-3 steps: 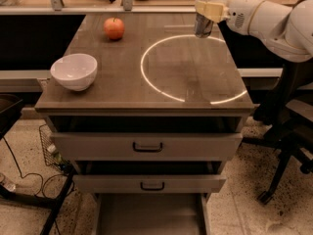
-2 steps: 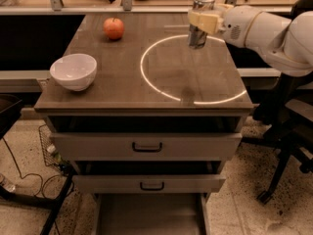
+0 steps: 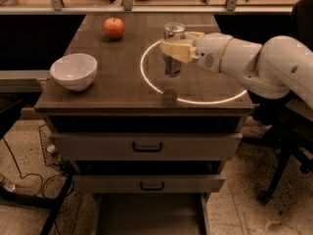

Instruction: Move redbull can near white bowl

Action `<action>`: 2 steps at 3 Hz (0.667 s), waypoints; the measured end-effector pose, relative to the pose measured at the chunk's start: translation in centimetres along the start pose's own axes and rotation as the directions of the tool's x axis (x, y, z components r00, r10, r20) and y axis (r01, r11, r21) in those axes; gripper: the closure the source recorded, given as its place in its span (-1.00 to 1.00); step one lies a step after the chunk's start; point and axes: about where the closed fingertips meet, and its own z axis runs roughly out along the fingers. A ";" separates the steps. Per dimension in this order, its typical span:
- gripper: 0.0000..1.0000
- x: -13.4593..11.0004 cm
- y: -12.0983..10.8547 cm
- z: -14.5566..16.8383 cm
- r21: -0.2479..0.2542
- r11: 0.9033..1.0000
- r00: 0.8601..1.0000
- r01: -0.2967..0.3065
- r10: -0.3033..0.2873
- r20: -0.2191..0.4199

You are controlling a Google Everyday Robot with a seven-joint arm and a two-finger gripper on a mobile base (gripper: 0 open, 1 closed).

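Note:
The robot's gripper will release the redbull can on the table (image 3: 124, 88) between the white bowl and the ring of light.
The redbull can (image 3: 173, 49) is a slim silvery can with a shiny top, upright and held above the brown table (image 3: 122, 89) near its middle. My gripper (image 3: 177, 49) comes in from the right and is shut on the can, its pale fingers (image 3: 176, 50) wrapped around the can's middle. The can's shadow falls on the tabletop below. The white bowl (image 3: 74, 71) sits at the table's front left, well to the left of the can.
A red-orange apple (image 3: 114, 28) sits at the back left of the table. A bright ring of light (image 3: 193, 72) lies on the right half of the tabletop. Three drawers (image 3: 146, 143) are below. An office chair base (image 3: 286, 175) stands at the right.
My gripper has carried the can from the back right of the table leftward and toward the front, to above the table's middle. The bowl and apple have not moved.

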 end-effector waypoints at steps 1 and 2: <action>1.00 0.7 3.1 1.5 -0.064 0.998 1.000 0.007 -0.007 -0.005; 1.00 0.9 5.3 2.9 -0.125 0.992 1.000 0.021 -0.020 0.010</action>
